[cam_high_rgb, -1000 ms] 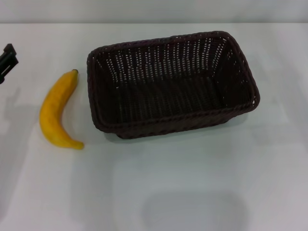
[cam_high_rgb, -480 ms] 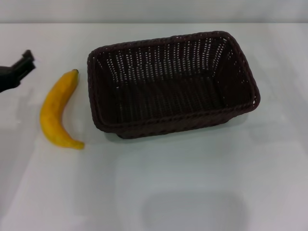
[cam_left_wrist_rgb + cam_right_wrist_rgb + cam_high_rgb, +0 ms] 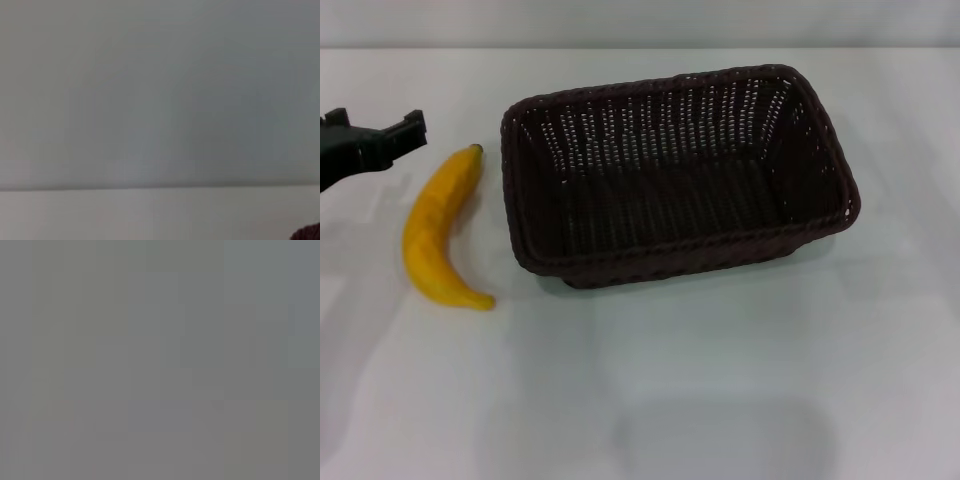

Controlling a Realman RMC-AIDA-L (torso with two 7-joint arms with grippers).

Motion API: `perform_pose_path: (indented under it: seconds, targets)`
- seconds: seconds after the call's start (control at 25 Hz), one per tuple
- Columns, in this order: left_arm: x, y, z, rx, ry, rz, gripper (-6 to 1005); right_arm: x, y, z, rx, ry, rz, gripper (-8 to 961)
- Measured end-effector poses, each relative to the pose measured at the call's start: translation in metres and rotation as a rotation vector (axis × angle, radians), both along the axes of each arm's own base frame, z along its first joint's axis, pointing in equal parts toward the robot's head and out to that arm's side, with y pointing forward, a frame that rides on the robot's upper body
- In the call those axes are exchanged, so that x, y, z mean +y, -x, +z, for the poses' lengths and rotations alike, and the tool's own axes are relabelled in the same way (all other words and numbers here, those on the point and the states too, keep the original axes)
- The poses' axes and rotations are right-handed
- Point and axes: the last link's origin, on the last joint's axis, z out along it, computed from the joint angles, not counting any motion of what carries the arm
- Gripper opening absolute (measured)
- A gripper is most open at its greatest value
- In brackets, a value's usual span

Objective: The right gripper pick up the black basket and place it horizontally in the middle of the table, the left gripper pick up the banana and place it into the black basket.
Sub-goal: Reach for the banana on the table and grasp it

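The banana's middle (image 3: 426, 226), between its stem end and its near end, is the next place for my left gripper to go to and close.
The black basket (image 3: 675, 175) stands on the white table (image 3: 720, 380) near the middle, long side across my view, slightly turned, and nothing is in it. A corner of it shows in the left wrist view (image 3: 309, 233). The banana (image 3: 435, 235) lies on the table just left of the basket, stem tip toward the back. My left gripper (image 3: 375, 130) comes in from the left edge, above the table and just left of the banana's stem end. It is open and empty, not touching the banana. The right gripper is out of view.
The table's far edge meets a pale wall at the back (image 3: 640, 30). The right wrist view shows only a plain grey surface.
My left gripper has moved right, from the left edge toward the banana's stem end. The banana and the basket have not moved.
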Motion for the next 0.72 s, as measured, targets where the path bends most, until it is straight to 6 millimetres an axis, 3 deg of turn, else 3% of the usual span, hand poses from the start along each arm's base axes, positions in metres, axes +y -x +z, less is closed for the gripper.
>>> perform_pose_path:
  seconds: [0.36, 0.72]
  targets:
    - [0.006, -0.001, 0.005, 0.167, 0.146, 0.264, 875, 0.002, 0.003, 0.000, 0.006, 0.001, 0.012, 677]
    - [0.011, 0.008, -0.003, 0.129, 0.135, 0.265, 875, 0.003, 0.006, -0.002, 0.011, 0.010, 0.028, 678]
